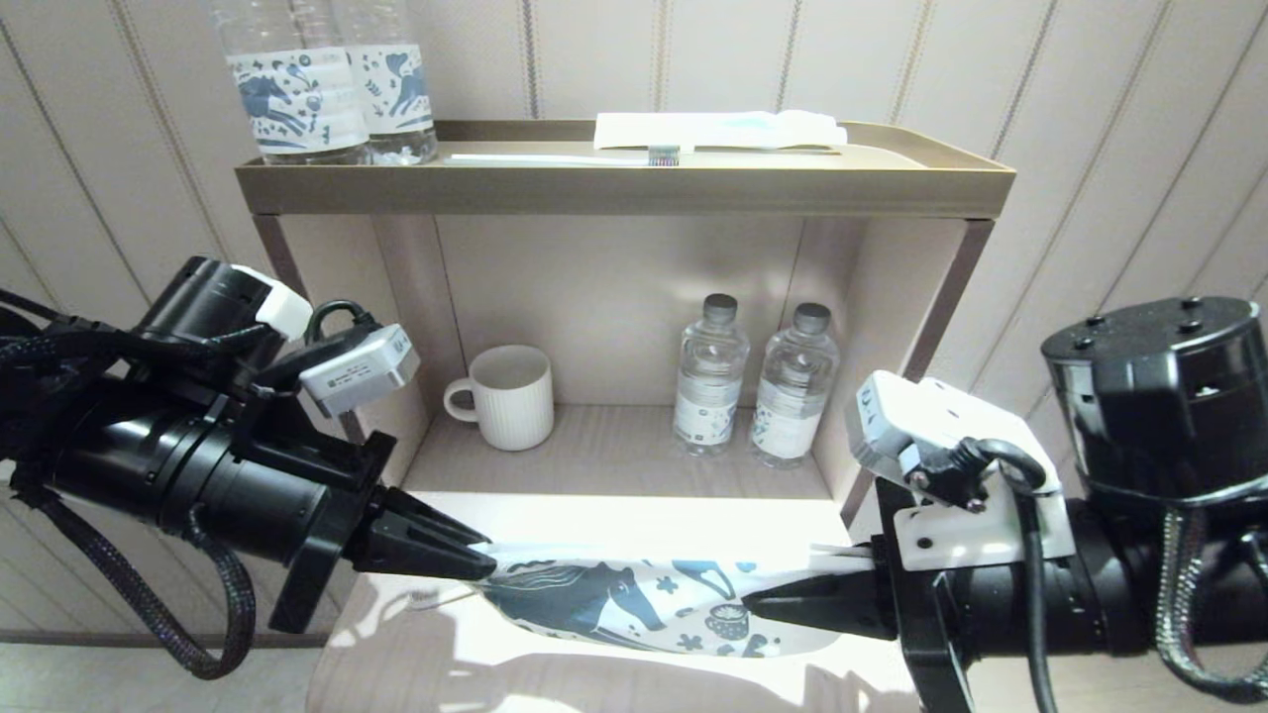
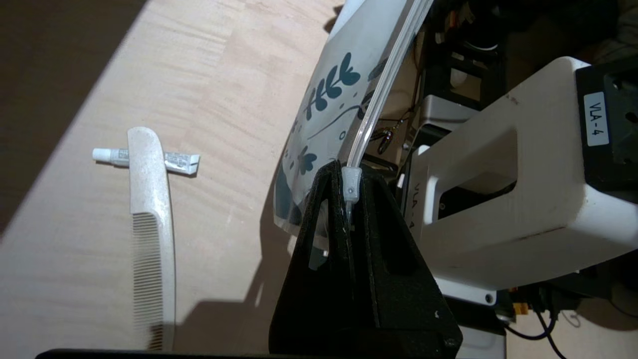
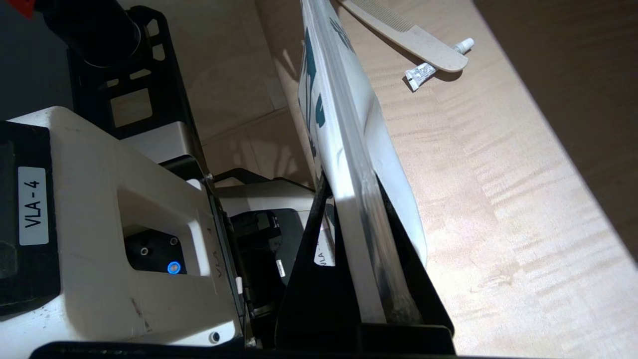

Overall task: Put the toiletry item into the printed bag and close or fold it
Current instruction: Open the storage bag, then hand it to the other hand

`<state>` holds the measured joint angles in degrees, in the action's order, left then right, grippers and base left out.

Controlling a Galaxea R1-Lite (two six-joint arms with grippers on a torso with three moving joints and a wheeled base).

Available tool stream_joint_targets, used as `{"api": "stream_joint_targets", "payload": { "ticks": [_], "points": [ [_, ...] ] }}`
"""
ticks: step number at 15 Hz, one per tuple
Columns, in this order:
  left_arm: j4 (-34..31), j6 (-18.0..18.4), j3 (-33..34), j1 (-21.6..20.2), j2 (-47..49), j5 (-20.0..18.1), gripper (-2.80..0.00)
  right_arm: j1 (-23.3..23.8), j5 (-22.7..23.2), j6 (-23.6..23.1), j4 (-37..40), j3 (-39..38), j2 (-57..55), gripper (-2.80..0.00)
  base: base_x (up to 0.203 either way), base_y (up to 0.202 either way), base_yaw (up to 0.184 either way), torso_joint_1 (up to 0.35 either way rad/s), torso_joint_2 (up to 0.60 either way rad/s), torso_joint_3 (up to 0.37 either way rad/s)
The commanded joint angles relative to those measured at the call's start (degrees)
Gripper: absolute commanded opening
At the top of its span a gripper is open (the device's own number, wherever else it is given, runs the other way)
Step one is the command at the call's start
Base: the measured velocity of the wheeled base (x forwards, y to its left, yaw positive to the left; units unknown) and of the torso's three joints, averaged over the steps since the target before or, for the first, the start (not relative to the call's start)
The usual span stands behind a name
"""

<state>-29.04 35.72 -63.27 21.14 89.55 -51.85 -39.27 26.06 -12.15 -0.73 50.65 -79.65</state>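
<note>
My left fingers barely pinch the white zip slider and the bag's opening is taut, so next I grip the bag's end (image 2: 349,212) deeper, then bring my grippers together.
The printed bag (image 1: 634,604), a white pouch with a dark blue horse, hangs stretched between my two grippers above the light wooden tabletop (image 1: 614,520). My left gripper (image 1: 485,566) is shut on the bag's end at the white zip slider (image 2: 350,180). My right gripper (image 1: 753,602) is shut on the opposite end of the bag (image 3: 349,114), along the zip strip. The white comb (image 2: 149,209) lies flat on the table beside the bag (image 2: 329,99), apart from both grippers. It also shows in the right wrist view as the comb (image 3: 413,37). In the head view the comb is hidden.
A small white tube (image 2: 179,162) lies under the comb's handle. Behind the table stands a shelf unit (image 1: 624,188) with a white mug (image 1: 510,396) and two small bottles (image 1: 753,391). Its top tray holds two labelled bottles (image 1: 332,84), a toothbrush (image 1: 565,156) and a wrapped packet (image 1: 718,129).
</note>
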Motion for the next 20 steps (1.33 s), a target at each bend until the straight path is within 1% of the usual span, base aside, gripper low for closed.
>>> {"api": "stream_joint_targets", "payload": {
  "ticks": [1,5,6,7,9,11,13,15,17,18,19,20],
  "points": [
    [0.26,0.14,0.65,-0.22,-0.66,-0.54,-2.80,-0.15,0.22,-0.06,-0.06,-0.16,0.55,-2.80,0.000,0.000,0.000,0.000,0.00,0.000],
    [0.66,0.33,0.44,-0.12,-0.35,-1.06,-2.80,-0.28,0.22,-0.06,-0.15,0.06,0.29,-2.80,0.000,0.000,0.000,0.000,0.00,0.000],
    [0.66,0.45,0.80,0.15,-0.53,-0.97,0.00,-0.28,0.22,-0.06,-0.15,-0.03,0.20,-2.80,0.000,0.000,0.000,0.000,0.00,0.000],
    [0.73,0.94,0.72,0.39,-0.49,-1.04,0.00,-0.20,0.22,-0.06,-0.15,-0.03,0.11,-2.80,0.000,0.000,0.000,0.000,0.00,0.000],
    [0.67,0.25,-0.61,0.48,-0.19,-1.42,0.00,-0.28,0.30,-0.06,-0.15,-0.11,0.03,-2.80,0.000,0.000,0.000,0.000,0.00,0.000],
    [0.66,0.74,0.25,0.48,-0.24,-3.73,0.00,-0.30,0.49,-0.04,-0.15,0.08,-0.06,-2.80,0.000,0.000,0.000,0.000,0.00,0.000],
    [0.66,0.81,0.20,0.61,0.24,-4.04,0.00,-0.55,1.09,0.03,-0.15,0.38,-0.24,-2.80,0.000,0.000,0.000,0.000,0.00,0.000],
    [0.86,1.01,0.91,2.24,1.12,-3.97,0.00,-0.64,1.09,0.11,-0.15,0.76,-0.24,-2.80,0.000,0.000,0.000,0.000,0.00,0.000],
    [1.73,1.02,1.61,2.33,1.68,-3.96,0.00,-0.64,1.09,0.29,-0.15,1.03,-0.15,-2.80,0.000,0.000,0.000,0.000,0.00,0.000],
    [1.90,1.02,1.83,2.27,1.77,-3.96,-2.13,-0.64,1.09,0.29,-0.15,1.03,-0.17,-2.80,0.000,0.000,0.000,0.000,0.00,0.000],
    [1.93,1.09,1.83,2.33,1.60,-3.87,-2.80,-0.64,1.09,0.29,-0.15,1.03,-0.24,-2.80,0.000,0.000,0.000,0.000,0.00,0.000],
    [1.97,1.02,1.83,2.33,1.51,-3.87,-2.80,-0.64,1.09,0.29,-0.15,1.03,-0.38,-2.80,0.000,0.000,0.000,0.000,0.00,0.000]
  ]
}}
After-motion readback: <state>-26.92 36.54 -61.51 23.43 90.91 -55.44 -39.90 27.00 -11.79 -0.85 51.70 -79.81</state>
